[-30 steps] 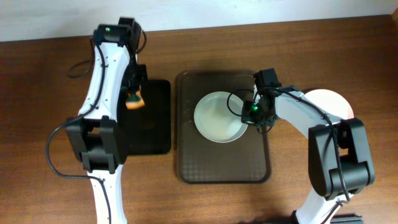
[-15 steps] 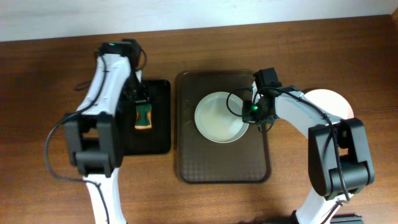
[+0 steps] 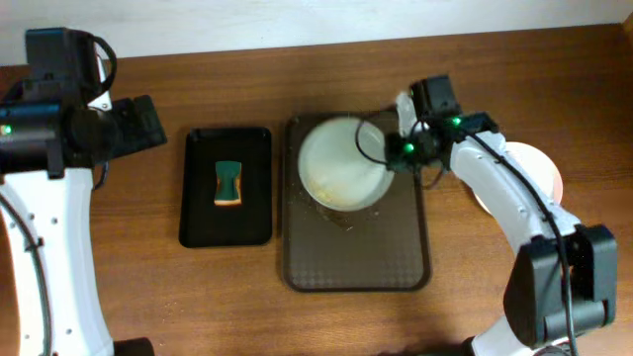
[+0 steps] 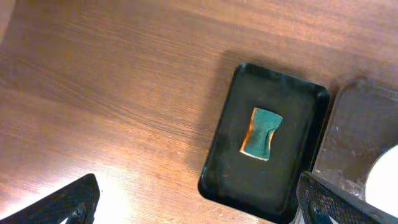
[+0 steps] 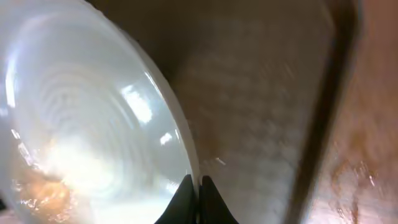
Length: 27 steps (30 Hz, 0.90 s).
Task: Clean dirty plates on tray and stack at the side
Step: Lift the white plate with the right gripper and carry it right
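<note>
I will release the white plate with my right gripper on top of the other white plate (image 3: 511, 181) beside the brown tray.
A white plate (image 3: 341, 168) hangs tilted above the back of the dark brown tray (image 3: 356, 259). My right gripper (image 3: 391, 164) is shut on its right rim. In the right wrist view the fingers pinch the thin rim (image 5: 198, 202), the plate (image 5: 87, 118) fills the left and the tray (image 5: 261, 93) lies behind; a faint orange tint shows low on the plate. Another white plate (image 3: 534, 163) lies on the table right of the tray, partly under my right arm. My left gripper (image 3: 146, 121) is open and empty, high over the far left; its fingers frame the table (image 4: 199, 211).
A green and orange sponge (image 3: 227, 184) lies loose in the small black tray (image 3: 226, 229) left of the brown tray, and the left wrist view shows the sponge (image 4: 262, 133) in that black tray (image 4: 236, 177) too. Bare wooden table surrounds both trays.
My left gripper opened, left the sponge in the black tray and drew back up and left. My right gripper raised and tilted the plate toward the tray's back.
</note>
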Tool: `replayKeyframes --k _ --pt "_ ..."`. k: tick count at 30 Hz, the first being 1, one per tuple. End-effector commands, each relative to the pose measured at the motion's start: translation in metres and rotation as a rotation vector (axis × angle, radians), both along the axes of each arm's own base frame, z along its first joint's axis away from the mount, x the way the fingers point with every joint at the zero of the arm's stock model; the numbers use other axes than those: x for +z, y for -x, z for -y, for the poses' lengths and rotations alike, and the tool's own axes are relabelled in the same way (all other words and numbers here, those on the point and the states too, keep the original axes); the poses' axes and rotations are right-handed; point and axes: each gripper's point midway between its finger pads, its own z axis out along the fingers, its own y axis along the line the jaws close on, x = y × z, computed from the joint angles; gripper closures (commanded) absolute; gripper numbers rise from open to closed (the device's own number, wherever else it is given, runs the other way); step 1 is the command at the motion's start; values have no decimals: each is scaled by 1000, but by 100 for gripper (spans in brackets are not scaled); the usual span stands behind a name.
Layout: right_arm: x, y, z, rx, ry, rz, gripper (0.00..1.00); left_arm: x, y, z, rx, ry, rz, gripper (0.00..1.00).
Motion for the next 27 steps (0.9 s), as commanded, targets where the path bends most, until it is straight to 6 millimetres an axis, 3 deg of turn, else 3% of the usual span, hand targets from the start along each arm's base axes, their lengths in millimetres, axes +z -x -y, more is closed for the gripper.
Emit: replayKeyframes --k 1,6,10,12,15,19,22,27 --pt "34 -2 -66 162 -70 126 96 9 5 -5 8 -30 21 0" --pt "42 -5 -153 278 -80 293 96 11 2 -5 9 -30 36 0" --pt "37 -20 -206 336 -23 479 96 9 4 -5 9 -30 25 0" --pt "33 -25 -221 398 12 548 96 9 4 -5 8 -30 25 0" --pt "39 -28 -231 461 55 632 96 9 4 -5 8 -30 25 0" --pt "70 -34 -229 423 77 731 96 9 4 -5 9 -30 25 0" --pt "86 -28 -238 505 120 811 96 9 4 -5 9 -30 25 0" --pt "98 -26 -241 578 377 948 96 9 4 -5 9 -30 25 0"
